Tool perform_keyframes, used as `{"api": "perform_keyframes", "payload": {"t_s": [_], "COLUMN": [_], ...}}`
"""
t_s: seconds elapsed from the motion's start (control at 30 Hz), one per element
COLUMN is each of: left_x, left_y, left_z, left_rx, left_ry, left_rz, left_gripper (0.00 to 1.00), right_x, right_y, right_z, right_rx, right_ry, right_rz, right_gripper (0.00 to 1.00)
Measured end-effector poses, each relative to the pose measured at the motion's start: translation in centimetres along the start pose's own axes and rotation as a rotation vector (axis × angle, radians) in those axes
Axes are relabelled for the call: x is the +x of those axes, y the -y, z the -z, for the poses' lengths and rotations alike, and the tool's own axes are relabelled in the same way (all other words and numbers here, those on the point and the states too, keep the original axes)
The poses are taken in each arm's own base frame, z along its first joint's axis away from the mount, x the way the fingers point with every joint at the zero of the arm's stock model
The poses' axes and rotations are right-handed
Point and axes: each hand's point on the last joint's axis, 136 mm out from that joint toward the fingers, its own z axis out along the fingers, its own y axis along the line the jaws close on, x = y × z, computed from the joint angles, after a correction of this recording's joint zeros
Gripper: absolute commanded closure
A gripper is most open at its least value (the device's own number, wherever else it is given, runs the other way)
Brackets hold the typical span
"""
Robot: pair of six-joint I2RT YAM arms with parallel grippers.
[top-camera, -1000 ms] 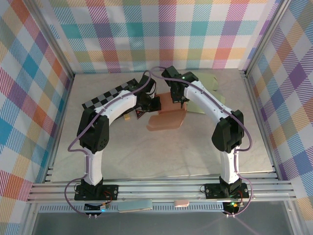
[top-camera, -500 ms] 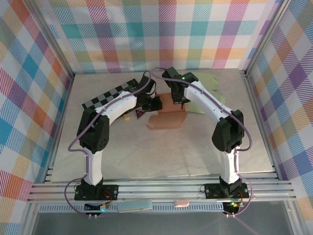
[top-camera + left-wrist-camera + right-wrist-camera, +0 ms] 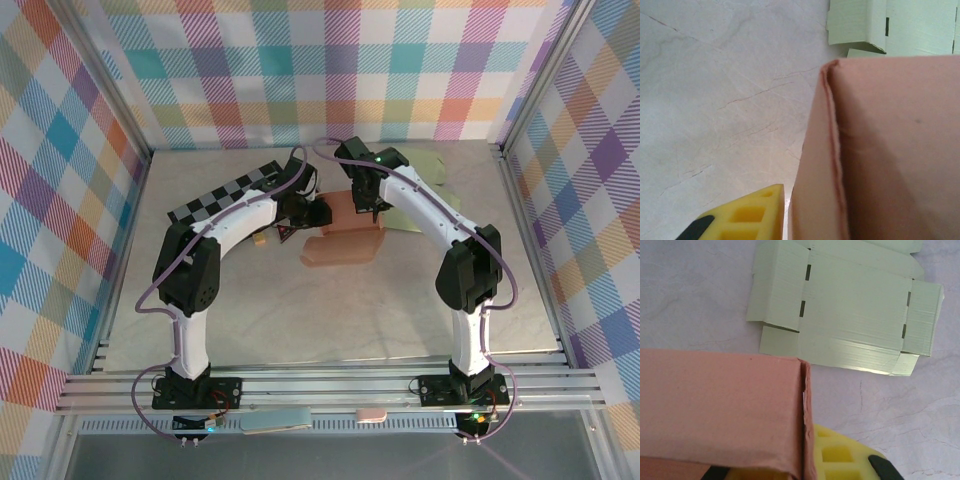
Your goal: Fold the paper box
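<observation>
The side of the pink paper box slants beside my left gripper's finger, so next I open my left gripper, back away and pinch the box's side straight near its far corner [image 3: 832,70].
The pink paper box [image 3: 343,235] is held partly folded above the middle of the table, one wall raised. My left gripper [image 3: 317,212] is at its left side. In the left wrist view a yellow finger [image 3: 742,217] stands just beside the box wall [image 3: 890,150] with a thin gap; the other finger is hidden behind the wall. My right gripper [image 3: 371,210] is at the box's far right corner. In the right wrist view the right gripper [image 3: 802,460] is shut on the upright pink wall [image 3: 720,405], with yellow pads on both sides.
A flat pale green box blank [image 3: 425,190] [image 3: 855,325] [image 3: 880,25] lies behind the pink box, to the right. A black-and-white checkered board [image 3: 225,192] lies at the back left. A small tan piece [image 3: 262,240] sits left of the box. Plaid walls ring the table.
The left arm's elbow has shifted slightly to the left. The pink box and the right arm have shifted slightly to the right.
</observation>
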Motion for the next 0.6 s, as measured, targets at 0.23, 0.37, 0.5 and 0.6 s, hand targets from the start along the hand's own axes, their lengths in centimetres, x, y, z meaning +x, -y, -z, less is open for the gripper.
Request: {"api": "perform_keyframes", "payload": {"t_s": [0.23,0.37,0.5,0.6], "left_x": [-0.1,0.1,0.1,0.1], "left_y": [-0.6,-0.6,-1.0,-1.3], "left_z": [0.4,1.2,1.9,2.2], "left_rx": [-0.094,-0.191,-0.268,-0.299], "left_ry": [0.041,0.085,0.116,0.126], "left_rz": [-0.05,-0.082,-0.098,-0.105], "left_gripper": [1.0,1.0,0.84,0.75], "right_x": [-0.1,-0.1,0.1,0.1], "right_y": [-0.2,-0.2,-0.3,-0.4], "right_z": [0.0,0.0,0.0,0.0], "right_rx": [-0.008,-0.008,-0.017,-0.022], "right_ry": [0.003,0.002,-0.005,-0.008], "right_rz": [-0.003,-0.009,-0.019,-0.022], "right_gripper": [1.0,1.0,1.0,1.0]}}
